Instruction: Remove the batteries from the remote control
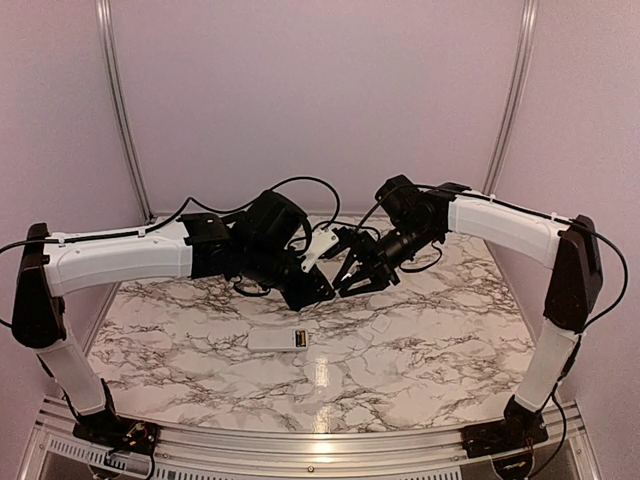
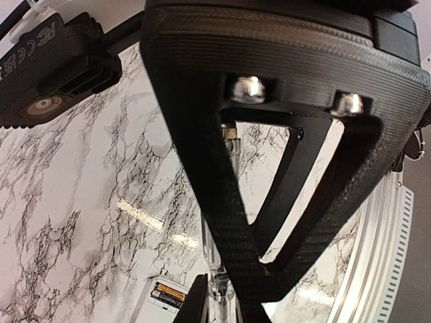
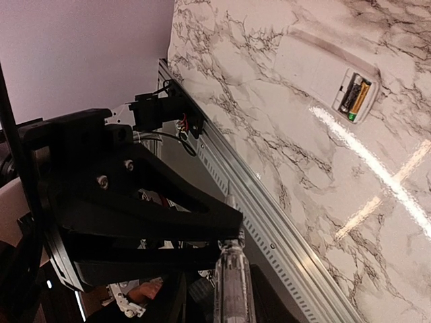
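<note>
The tool's handle (image 3: 233, 286) goes to my right gripper, as my left gripper holds its neck near the tip and must be freed to steady the remote.
The white remote control (image 1: 272, 341) lies flat on the marble table, compartment face up. The two batteries (image 1: 300, 340) sit side by side in its open compartment; they also show in the left wrist view (image 2: 168, 294) and the right wrist view (image 3: 355, 95). Both grippers hang in the air above and behind the remote, tip to tip. A clear-handled tool (image 3: 231, 282) runs between them. My right gripper (image 3: 229, 303) has the handle between its jaws. My left gripper (image 2: 221, 303) is shut on the tool's neck (image 2: 225, 289). Neither gripper touches the remote.
A small flat white piece (image 1: 382, 324) lies faintly visible on the table right of the remote. A slotted metal rail (image 1: 320, 445) runs along the near table edge. Pale walls enclose the back and sides.
</note>
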Action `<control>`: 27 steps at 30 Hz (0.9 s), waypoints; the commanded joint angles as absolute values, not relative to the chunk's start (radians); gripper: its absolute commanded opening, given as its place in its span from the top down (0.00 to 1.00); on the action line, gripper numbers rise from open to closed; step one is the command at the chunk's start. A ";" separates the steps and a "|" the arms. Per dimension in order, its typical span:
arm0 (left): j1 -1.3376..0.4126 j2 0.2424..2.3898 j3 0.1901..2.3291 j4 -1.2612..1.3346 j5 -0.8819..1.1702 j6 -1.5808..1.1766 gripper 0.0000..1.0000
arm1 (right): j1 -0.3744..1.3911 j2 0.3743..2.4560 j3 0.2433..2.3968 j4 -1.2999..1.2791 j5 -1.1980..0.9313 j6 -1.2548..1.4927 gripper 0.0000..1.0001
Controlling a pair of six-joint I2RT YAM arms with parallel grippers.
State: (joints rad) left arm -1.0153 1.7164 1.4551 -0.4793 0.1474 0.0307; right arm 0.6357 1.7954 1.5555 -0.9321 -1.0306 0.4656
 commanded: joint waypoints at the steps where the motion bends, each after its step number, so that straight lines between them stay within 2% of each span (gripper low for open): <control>1: -1.012 1.675 1.431 -0.466 0.141 0.037 1.00 | 0.639 1.800 1.588 -0.938 -1.043 0.463 0.72; 4: -1.012 1.676 1.433 -0.465 0.142 0.034 1.00 | 0.640 1.805 1.588 -0.933 -1.040 0.464 0.72; 9: -1.012 1.675 1.430 -0.465 0.143 0.028 1.00 | 0.640 1.817 1.596 -0.939 -1.021 0.458 0.62; 12: -1.013 1.675 1.430 -0.463 0.146 0.023 1.00 | 0.640 1.819 1.601 -0.939 -1.015 0.458 0.62; 21: -1.012 1.676 1.428 -0.450 0.156 0.009 1.00 | 0.640 1.826 1.621 -0.938 -1.005 0.456 0.70; 27: -1.013 1.684 1.429 -0.444 0.159 0.007 1.00 | 0.640 1.832 1.619 -0.952 -1.006 0.440 0.72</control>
State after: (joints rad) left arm -1.0153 1.7050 1.4425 -0.4709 0.1486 0.0109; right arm 0.6357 1.8118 1.5806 -0.9367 -1.0161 0.4633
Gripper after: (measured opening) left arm 0.121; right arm 0.285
